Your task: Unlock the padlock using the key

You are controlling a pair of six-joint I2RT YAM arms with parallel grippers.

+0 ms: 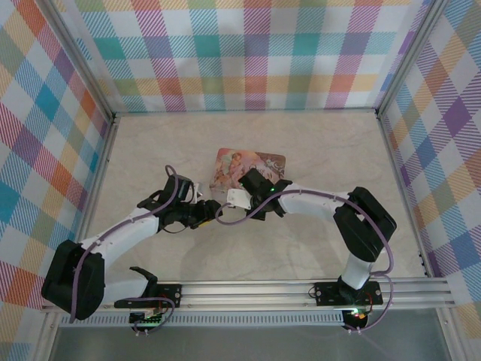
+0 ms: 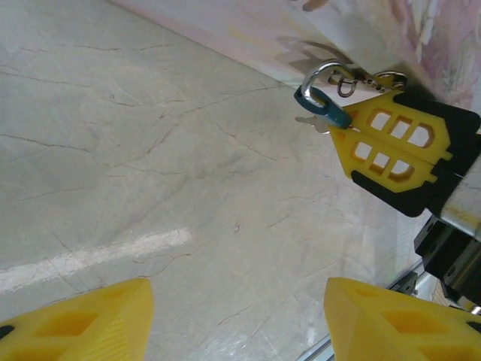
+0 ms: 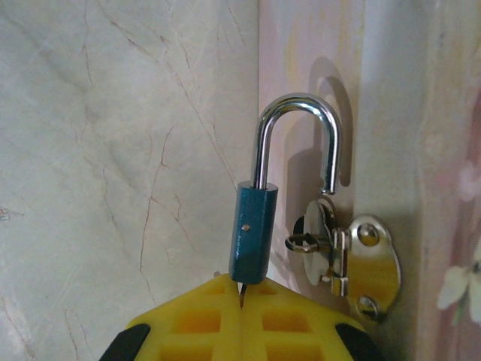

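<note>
My right gripper should release the key and its padlock, now just above the pink box's hasp, on bare table [image 1: 310, 186] next to the pink box, underneath its forearm.
The padlock [image 3: 253, 233] is tiny, with a dark blue body and a silver shackle [image 3: 297, 113]. One shackle leg is out of the body, its free end just above the metal hasp [image 3: 361, 259] on the pink box [image 1: 250, 167]. My right gripper [image 3: 242, 304] is shut on the key [image 3: 242, 292], whose blade goes into the padlock's underside. The left wrist view shows the padlock [image 2: 323, 105] at the right gripper's yellow fingertips [image 2: 391, 143]. My left gripper [image 2: 237, 316] is open over bare table, with nothing between its fingers. From above, the left gripper [image 1: 204, 209] and right gripper [image 1: 244, 197] sit close together at the box's near edge.
The pink picture-covered box lies flat mid-table on the marble-patterned surface [image 1: 316, 135]. Checked walls [image 1: 240, 53] close in the back and both sides. A metal rail [image 1: 301, 289] with the arm bases runs along the near edge.
</note>
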